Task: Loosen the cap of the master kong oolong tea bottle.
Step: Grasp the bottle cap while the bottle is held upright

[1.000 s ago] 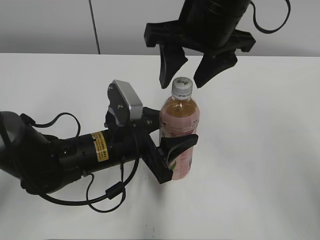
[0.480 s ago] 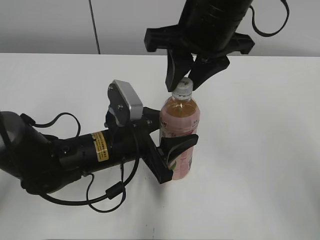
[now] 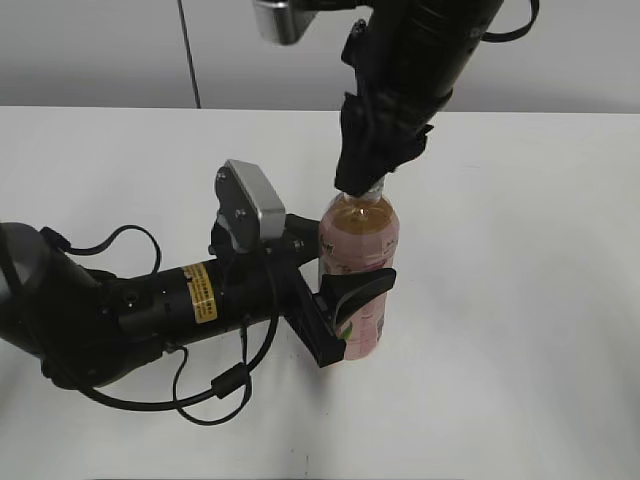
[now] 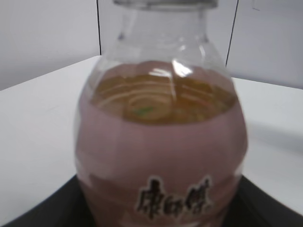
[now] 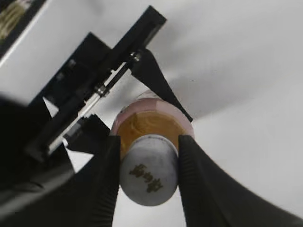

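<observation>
My right gripper is to let go of the white cap on the bare table [image 3: 496, 332] beside the bottle, across from where my left gripper is.
The master kong oolong tea bottle [image 3: 358, 270] stands upright on the white table, with amber tea and a pink label. My left gripper [image 3: 345, 300] is shut on its lower body from the left. The bottle fills the left wrist view [image 4: 161, 156]. My right gripper [image 3: 365, 180] comes down from above and is shut on the white cap, which it hides in the exterior view. In the right wrist view the cap [image 5: 149, 171] with its dark mark sits pinched between the two black fingers, my right gripper [image 5: 148, 165] around it.
The white table [image 3: 520, 300] spreads around the bottle. My left arm [image 3: 150, 305] lies low across the table's left side with loose black cables. A grey wall stands behind the table's far edge.
My right gripper has come down over the bottle top, closed its fingers on the cap and rotated about its axis. The bottle and left gripper have not moved.
</observation>
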Available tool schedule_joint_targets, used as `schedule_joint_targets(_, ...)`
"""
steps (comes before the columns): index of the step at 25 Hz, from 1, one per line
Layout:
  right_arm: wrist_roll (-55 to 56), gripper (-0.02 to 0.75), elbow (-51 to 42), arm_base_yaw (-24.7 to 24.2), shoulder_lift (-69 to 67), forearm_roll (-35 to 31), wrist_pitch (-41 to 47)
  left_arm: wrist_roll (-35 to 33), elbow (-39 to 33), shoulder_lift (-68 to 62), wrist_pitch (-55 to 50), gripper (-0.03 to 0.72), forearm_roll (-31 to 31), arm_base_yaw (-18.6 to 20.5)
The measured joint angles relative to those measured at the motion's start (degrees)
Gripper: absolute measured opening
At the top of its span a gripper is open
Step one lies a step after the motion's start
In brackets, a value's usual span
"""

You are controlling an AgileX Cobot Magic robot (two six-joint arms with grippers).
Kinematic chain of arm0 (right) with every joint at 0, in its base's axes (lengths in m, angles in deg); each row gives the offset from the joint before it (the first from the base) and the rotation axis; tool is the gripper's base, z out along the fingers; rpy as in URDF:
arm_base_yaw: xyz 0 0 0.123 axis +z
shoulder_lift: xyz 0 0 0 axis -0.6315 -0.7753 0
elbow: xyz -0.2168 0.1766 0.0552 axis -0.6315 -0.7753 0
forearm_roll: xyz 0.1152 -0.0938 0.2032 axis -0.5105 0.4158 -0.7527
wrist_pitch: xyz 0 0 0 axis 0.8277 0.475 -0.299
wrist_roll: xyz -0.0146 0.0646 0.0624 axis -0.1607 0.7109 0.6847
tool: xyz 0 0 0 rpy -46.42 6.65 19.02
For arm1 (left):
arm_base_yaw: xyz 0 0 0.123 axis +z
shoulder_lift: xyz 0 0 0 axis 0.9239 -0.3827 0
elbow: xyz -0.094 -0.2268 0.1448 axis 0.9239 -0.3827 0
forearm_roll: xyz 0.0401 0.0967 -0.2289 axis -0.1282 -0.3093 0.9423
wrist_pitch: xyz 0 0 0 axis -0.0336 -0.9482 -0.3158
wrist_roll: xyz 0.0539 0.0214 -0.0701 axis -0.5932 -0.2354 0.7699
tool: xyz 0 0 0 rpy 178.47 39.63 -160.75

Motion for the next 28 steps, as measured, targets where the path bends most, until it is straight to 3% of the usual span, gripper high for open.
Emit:
schedule_joint_targets(4, -22.6, 0.281, 0.0, 0.0, 0.1, -0.3, 0.2, 0.0, 0.0, 0.0, 0.0, 0.405, 0.1, 0.0)
schedule_joint_targets(9, -29.1, 0.281, 0.0, 0.0, 0.1, -0.2, 0.3, 0.1, 0.0, 0.0, 0.0, 0.405, 0.3, 0.0)
schedule_joint_targets(21, -25.0, 0.278, 2.9, 0.0, 3.7, -3.0, 0.4, 0.1, 0.0, 0.0, 0.0, 0.405, 0.2, 0.0)
schedule_joint_targets(28, -11.6, 0.276, 2.9, -1.0, 4.7, 7.8, 0.4, 0.0, 0.0, 0.0, 0.0, 0.405, 0.2, 0.0)
